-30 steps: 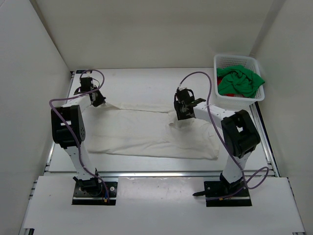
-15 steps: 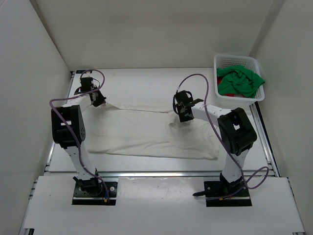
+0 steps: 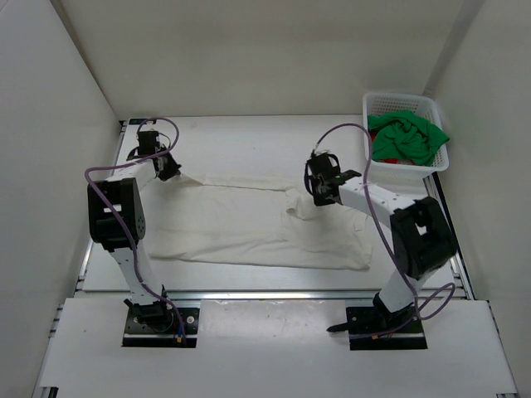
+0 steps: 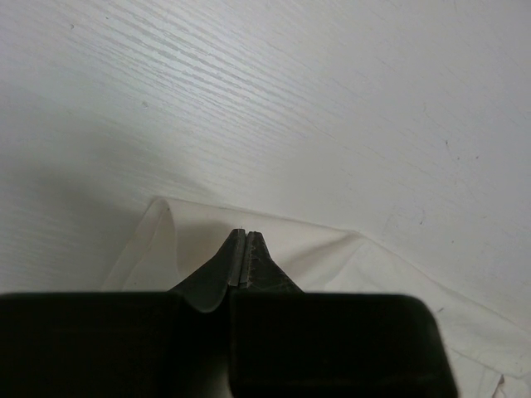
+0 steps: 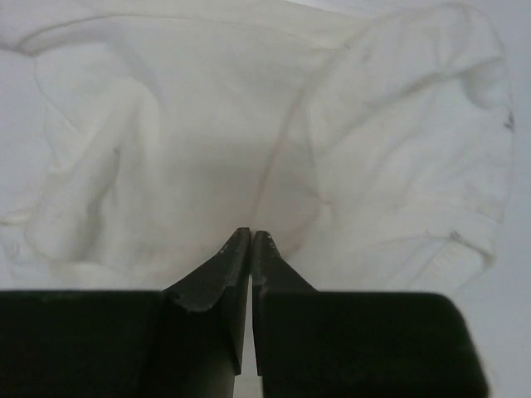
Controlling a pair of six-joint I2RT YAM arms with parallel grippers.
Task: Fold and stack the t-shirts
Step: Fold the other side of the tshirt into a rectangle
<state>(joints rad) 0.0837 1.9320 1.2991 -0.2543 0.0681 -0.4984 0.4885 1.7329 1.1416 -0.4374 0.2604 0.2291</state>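
Next, I release the white t-shirt's held corner with my left gripper over the shirt's end (image 3: 171, 197) farthest from the white mesh basket.
The white t-shirt (image 3: 241, 224) lies spread across the middle of the table. My left gripper (image 3: 170, 172) is shut on its far left corner; in the left wrist view the cloth (image 4: 332, 257) folds up round the closed tips (image 4: 242, 234). My right gripper (image 3: 322, 195) is shut at the shirt's far right part. In the right wrist view a crease in the cloth (image 5: 207, 124) runs straight into the closed tips (image 5: 251, 234). The green t-shirt (image 3: 406, 137) lies crumpled in the basket on top of the red t-shirt (image 3: 400, 162), of which only an edge shows.
The white mesh basket (image 3: 398, 98) stands at the far right corner of the table, close to the right arm. White walls enclose the table on the left, right and back. Purple cables loop above both arms.
The right gripper has closed on the white t-shirt and shifted a little to the right, its elbow swinging outward. The left arm has not moved.
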